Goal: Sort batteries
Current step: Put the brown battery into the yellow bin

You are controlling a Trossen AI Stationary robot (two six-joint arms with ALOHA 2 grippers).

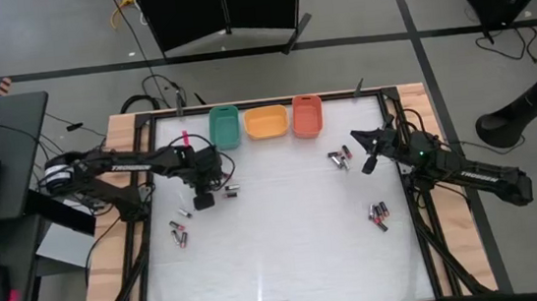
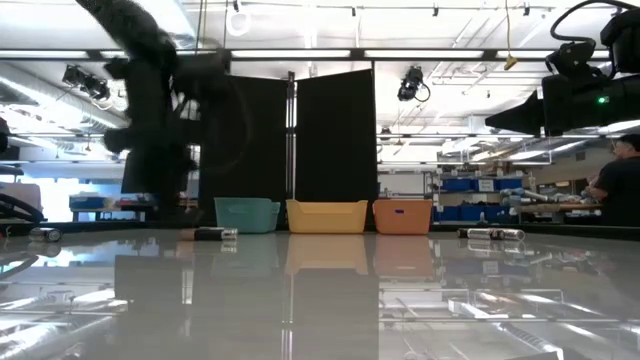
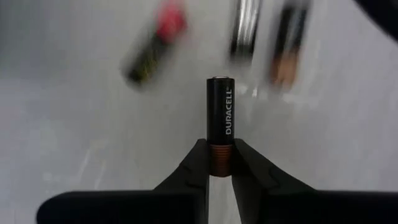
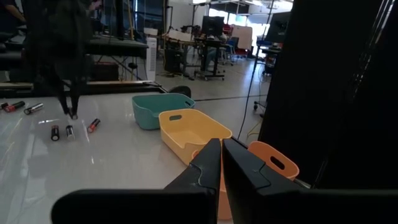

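I should release the black Duracell battery from my left gripper in the middle of the yellow tray [image 1: 267, 123].
My left gripper [image 1: 202, 199] hangs over the table's left half, in front of the green tray [image 1: 225, 127], and is shut on a black Duracell battery [image 3: 220, 109]. Under it three loose batteries [image 3: 152, 46] lie blurred on the white table top. More batteries lie near the left edge [image 1: 179, 230], at the far right [image 1: 338, 158] and at the right [image 1: 378, 215]. My right gripper [image 1: 368, 156] waits shut and level at the table's right side, holding nothing; its fingers [image 4: 211, 163] point toward the trays. My left gripper pinches the battery's copper-coloured end [image 3: 219, 163] between its two fingertips. The fingers come from above, pointing steeply down, and the battery sticks out sideways from the tips, crosswise to them. It hangs lifted clear of the table, about level.
The green tray, a yellow tray [image 1: 266, 122] and an orange-red tray [image 1: 307, 115] stand in a row at the table's far edge. A wooden frame [image 1: 109, 235] borders the white top. The middle and near part of the table top holds no objects.
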